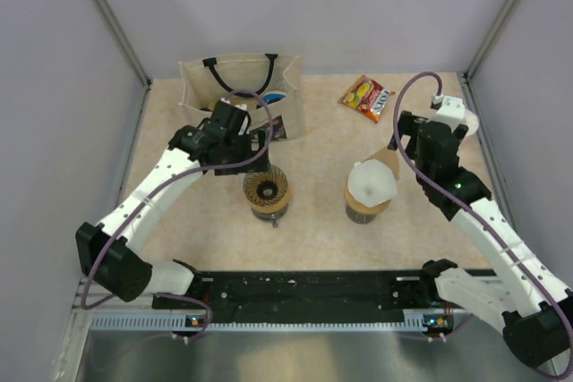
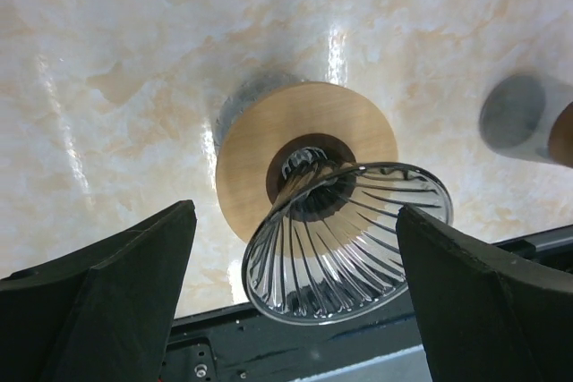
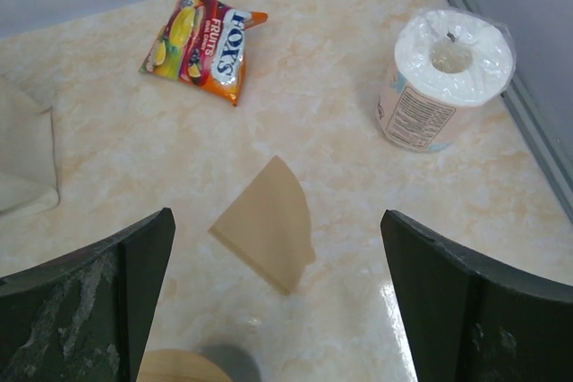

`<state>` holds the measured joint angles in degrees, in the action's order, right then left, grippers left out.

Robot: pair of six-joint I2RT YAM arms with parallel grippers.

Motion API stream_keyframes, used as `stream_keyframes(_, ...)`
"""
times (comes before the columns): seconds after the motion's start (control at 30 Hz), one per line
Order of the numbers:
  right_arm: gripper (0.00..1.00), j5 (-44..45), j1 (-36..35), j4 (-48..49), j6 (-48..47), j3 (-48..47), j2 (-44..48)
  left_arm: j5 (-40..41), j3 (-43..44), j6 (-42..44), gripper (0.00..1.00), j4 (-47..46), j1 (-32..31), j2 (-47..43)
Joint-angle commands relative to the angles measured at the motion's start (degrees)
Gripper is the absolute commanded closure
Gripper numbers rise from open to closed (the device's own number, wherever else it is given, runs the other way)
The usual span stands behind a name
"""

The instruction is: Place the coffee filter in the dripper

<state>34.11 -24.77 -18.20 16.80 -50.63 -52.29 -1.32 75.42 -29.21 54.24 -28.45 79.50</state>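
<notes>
My right gripper needs to close on the coffee filter's curved edge (image 1: pixel 397 166) (image 3: pixel 309 255), on the side facing the wrapped paper roll.
The dripper (image 1: pixel 266 190), a dark ribbed cone in a flat tan ring, stands left of centre. In the left wrist view the cone (image 2: pixel 349 239) rises from the ring (image 2: pixel 260 158) between my jaws. My left gripper (image 1: pixel 246 148) (image 2: pixel 295 310) is open and empty, just above and behind the dripper. The coffee filter (image 3: pixel 267 234), a flat tan paper wedge, lies on the table; in the top view (image 1: pixel 388 162) it peeks out behind the white cone. My right gripper (image 1: pixel 405 142) (image 3: pixel 277 310) is open and empty, above the filter, not touching it.
A white translucent cone (image 1: pixel 370 183) sits on a second tan ring right of centre. A jute bag (image 1: pixel 237 87) stands at the back left. A candy packet (image 1: pixel 367 97) (image 3: pixel 201 42) and a wrapped paper roll (image 3: pixel 445 78) lie at the back right, near the wall.
</notes>
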Motion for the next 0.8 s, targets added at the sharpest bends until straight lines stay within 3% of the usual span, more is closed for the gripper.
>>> stream_keyframes(0.0, 0.01, -4.6, 6.2, -3.6, 5.3, -5.1, -2.5, 4.4, 1.4, 0.1, 0.01, -5.3, -0.1, -6.5)
stream_keyframes(0.17, 0.01, -15.7, 14.0, -5.3, 9.4, -5.0, -7.5, 5.0, 0.7, 0.8, 0.01, -9.4, -0.1, -9.9)
stream_keyframes(0.37, 0.01, -16.5, 16.0, -6.8, 10.3, -3.6, -15.2, 8.6, -4.6, 1.2, 0.01, -20.1, 0.0, -17.1)
stream_keyframes(0.53, 0.02, -19.3, 18.5, -5.3, 11.1, -1.9, -22.0, 15.7, -7.9, 0.2, 0.01, -22.3, 0.0, -19.6)
stream_keyframes(0.77, 0.16, -25.8, 21.3, 0.7, 11.6, -1.8, -33.4, 19.2, -11.2, 0.7, 0.01, -22.7, 0.1, -21.1)
